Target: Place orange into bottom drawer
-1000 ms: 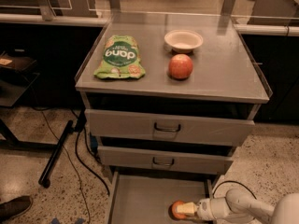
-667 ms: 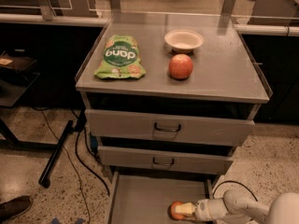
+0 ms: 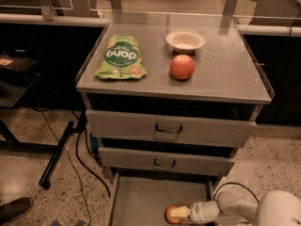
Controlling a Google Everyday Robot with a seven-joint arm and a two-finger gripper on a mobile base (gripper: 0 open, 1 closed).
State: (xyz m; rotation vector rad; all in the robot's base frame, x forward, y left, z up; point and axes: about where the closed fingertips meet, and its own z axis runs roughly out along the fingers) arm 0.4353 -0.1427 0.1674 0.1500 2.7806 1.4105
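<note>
The orange, now low in the open bottom drawer, will drop on the grey bottom near the middle of the open bottom drawer (image 3: 167,217).
The orange (image 3: 171,214) sits low in the open bottom drawer (image 3: 141,197), near its front right, at the bottom edge of the camera view. My gripper (image 3: 179,213) reaches in from the right with its pale fingers closed around the orange. The white arm (image 3: 235,209) runs off to the lower right corner. The drawer is pulled out, and its flat grey floor shows to the left of the orange.
Two shut upper drawers (image 3: 169,130) with loop handles sit above. On the cabinet top lie a red apple (image 3: 182,67), a white bowl (image 3: 185,41) and a green snack bag (image 3: 121,58). A black pole and cables (image 3: 61,149) stand left; a shoe (image 3: 14,210) shows at bottom left.
The gripper with the orange has shifted slightly left and lower within the bottom drawer. Nothing else has moved.
</note>
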